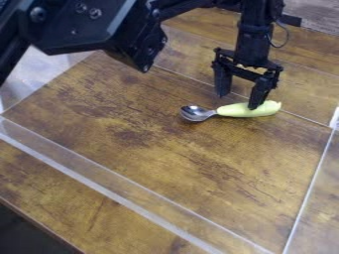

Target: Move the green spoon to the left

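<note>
The gripper's open fingers are near the end of the spoon's handle with one finger behind it, so the gripper will move toward the spoon's bowl and close around the handle's middle (241, 111).
The green spoon (233, 111) lies flat on the wooden table (146, 149), its yellow-green handle pointing right and its shiny silver bowl to the left. My gripper (247, 96) points straight down over the handle's right part. Its two black fingers stand open, one tip behind the handle and the other at the handle's middle. Nothing is held between them.
A large black arm body (93, 30) hangs across the upper left of the view. Clear plastic walls (159, 213) run along the front and right sides of the wooden surface.
</note>
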Available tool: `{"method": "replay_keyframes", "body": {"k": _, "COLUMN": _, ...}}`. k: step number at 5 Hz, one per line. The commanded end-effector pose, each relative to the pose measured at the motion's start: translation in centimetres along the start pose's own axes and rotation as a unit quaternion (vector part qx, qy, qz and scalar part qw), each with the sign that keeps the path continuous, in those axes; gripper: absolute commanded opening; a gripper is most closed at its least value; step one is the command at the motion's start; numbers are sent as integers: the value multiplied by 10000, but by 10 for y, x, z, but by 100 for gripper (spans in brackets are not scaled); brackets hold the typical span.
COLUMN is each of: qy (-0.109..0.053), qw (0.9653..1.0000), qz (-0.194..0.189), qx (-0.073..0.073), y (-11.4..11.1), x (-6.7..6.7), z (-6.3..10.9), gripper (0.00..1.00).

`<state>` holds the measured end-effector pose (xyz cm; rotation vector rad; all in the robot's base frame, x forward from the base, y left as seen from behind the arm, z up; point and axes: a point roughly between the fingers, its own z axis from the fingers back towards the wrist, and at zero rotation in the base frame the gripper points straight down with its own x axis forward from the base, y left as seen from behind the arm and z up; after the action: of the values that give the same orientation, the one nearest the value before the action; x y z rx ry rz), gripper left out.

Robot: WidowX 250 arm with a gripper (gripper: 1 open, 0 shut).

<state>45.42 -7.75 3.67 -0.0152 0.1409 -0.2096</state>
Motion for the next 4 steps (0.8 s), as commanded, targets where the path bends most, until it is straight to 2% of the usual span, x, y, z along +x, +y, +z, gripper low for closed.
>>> {"method": "replay_keyframes", "body": {"k": 1, "qy": 311, "qw": 9986, "qz": -432, "qx": -36, "y": -3, "x": -9, "z": -17, "gripper": 100}}
{"method": "replay_keyframes", "body": {"k": 2, "qy": 360, "qw": 9970, "qz": -678, "qx": -132, "y": -4, "x": -9, "z": -9, "gripper": 100}}
{"method": "replay_keyframes", "body": {"k": 3, "qy": 349, "qw": 9965, "qz": -721, "qx": -224, "y": -4, "x": -9, "z": -4, "gripper": 0}}
{"method": "replay_keyframes", "body": {"k": 4, "qy": 333, "qw": 9962, "qz": -741, "qx": -302, "y": -5, "x": -11, "z": -2, "gripper": 0}}
